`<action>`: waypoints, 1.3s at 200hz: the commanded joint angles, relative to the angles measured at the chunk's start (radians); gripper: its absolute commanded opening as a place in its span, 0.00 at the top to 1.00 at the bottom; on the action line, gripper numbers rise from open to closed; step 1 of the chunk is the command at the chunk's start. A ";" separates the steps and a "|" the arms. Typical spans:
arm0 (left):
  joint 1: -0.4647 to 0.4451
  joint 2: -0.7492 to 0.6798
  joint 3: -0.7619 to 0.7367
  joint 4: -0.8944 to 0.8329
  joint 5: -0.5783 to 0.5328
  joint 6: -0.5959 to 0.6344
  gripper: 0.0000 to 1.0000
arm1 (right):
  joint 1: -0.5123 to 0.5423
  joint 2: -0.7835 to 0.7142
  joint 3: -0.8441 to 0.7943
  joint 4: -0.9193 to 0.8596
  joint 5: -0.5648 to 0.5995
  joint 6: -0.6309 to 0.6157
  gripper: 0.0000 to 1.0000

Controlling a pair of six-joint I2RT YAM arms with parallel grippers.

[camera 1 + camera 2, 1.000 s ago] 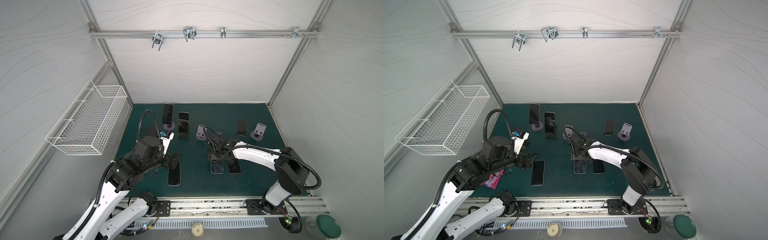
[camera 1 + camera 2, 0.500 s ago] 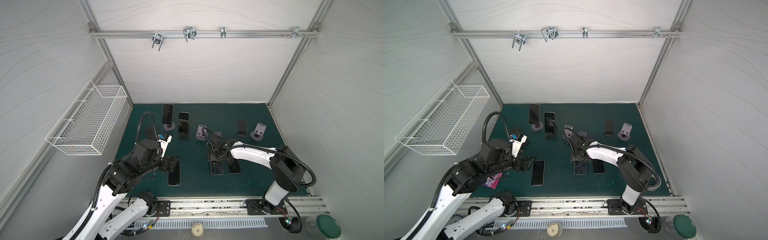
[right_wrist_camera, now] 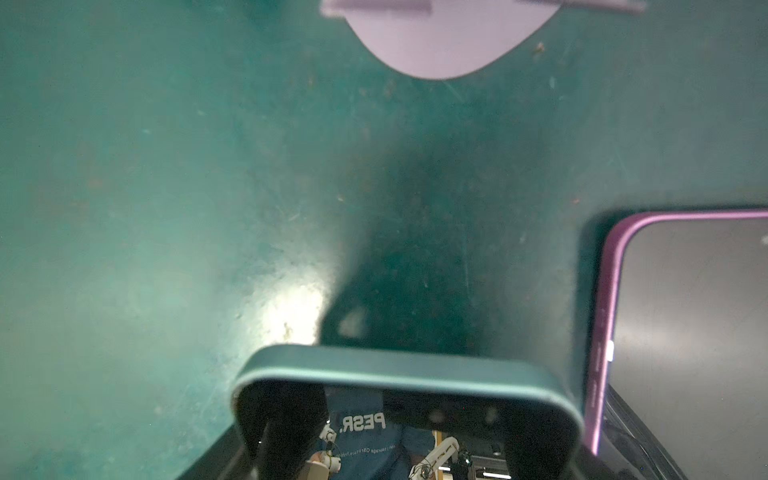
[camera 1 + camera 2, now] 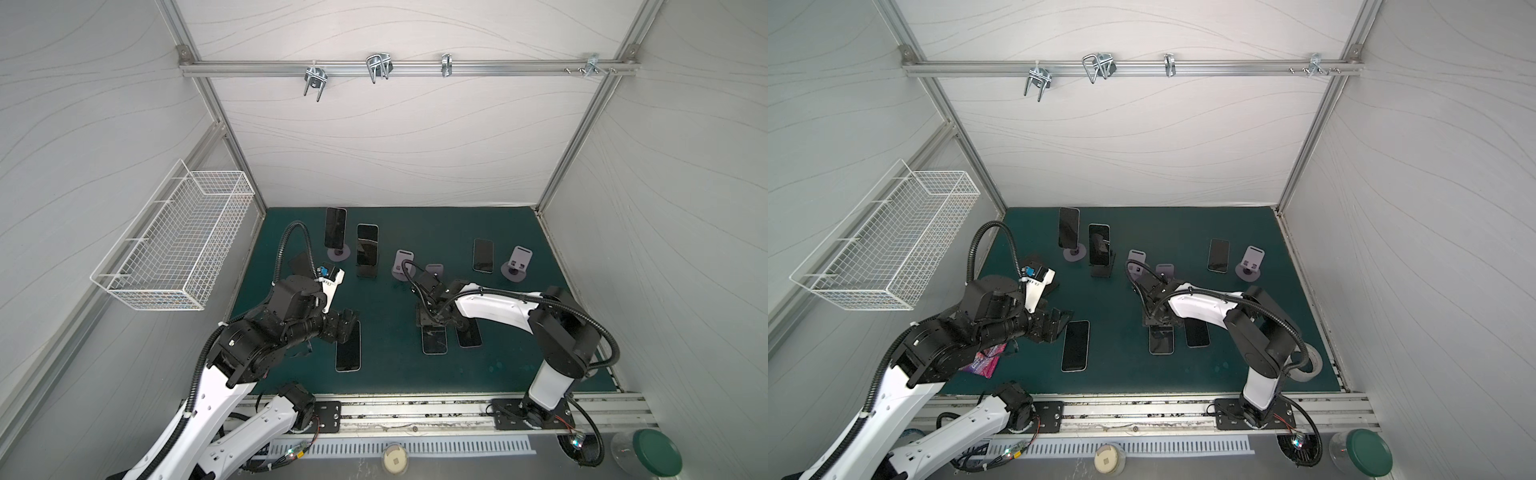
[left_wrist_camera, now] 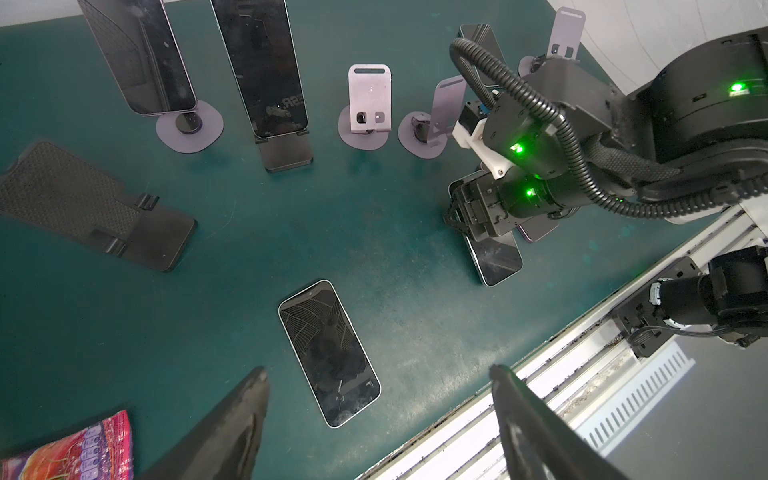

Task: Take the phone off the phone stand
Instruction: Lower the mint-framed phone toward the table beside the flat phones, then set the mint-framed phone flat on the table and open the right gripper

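Note:
Next, I set the phone, which is held low over the mat now, down flat with my right gripper on the green mat (image 4: 429, 333), next to the purple-cased phone.
Two phones stand upright at the back left in both top views. One dark phone (image 4: 335, 226) is on a purple round-based stand (image 4: 338, 254). Another phone (image 4: 368, 245) is on a black stand (image 4: 365, 271). My left gripper (image 4: 347, 324) hangs open over the mat, its fingers (image 5: 249, 415) wide apart above a dark phone (image 5: 328, 353) that lies flat. My right gripper (image 4: 432, 322) is shut on the far end of a phone (image 3: 399, 370) and holds that end up off the mat, with a finger against each long side.
Two empty purple stands (image 4: 403, 264) (image 4: 434, 270) (image 4: 517, 262) stand mid-mat. A purple-cased phone (image 3: 685, 332) lies beside the held one, another phone (image 4: 483, 255) farther back. A black stand (image 5: 95, 208) sits at the left, a pink packet (image 4: 986, 361) near the front-left edge and a wire basket (image 4: 178, 245) on the left wall.
The right arm's elbow has swung a little leftward while its gripper stays at the phone's far end. The left gripper's fingers have drawn slightly closer together.

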 commanded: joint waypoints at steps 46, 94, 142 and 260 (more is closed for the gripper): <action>-0.003 -0.015 0.029 0.019 -0.008 0.019 0.15 | 0.018 0.067 0.065 -0.066 -0.009 0.019 0.48; -0.003 -0.032 0.015 0.025 -0.009 0.037 0.14 | 0.035 0.105 0.091 -0.097 0.002 0.022 0.46; -0.003 -0.058 0.005 0.014 -0.010 0.034 0.14 | 0.053 0.128 0.084 -0.129 0.007 0.037 0.42; -0.004 -0.108 -0.005 -0.011 -0.030 0.048 0.14 | 0.089 0.169 0.090 -0.151 0.005 0.077 0.31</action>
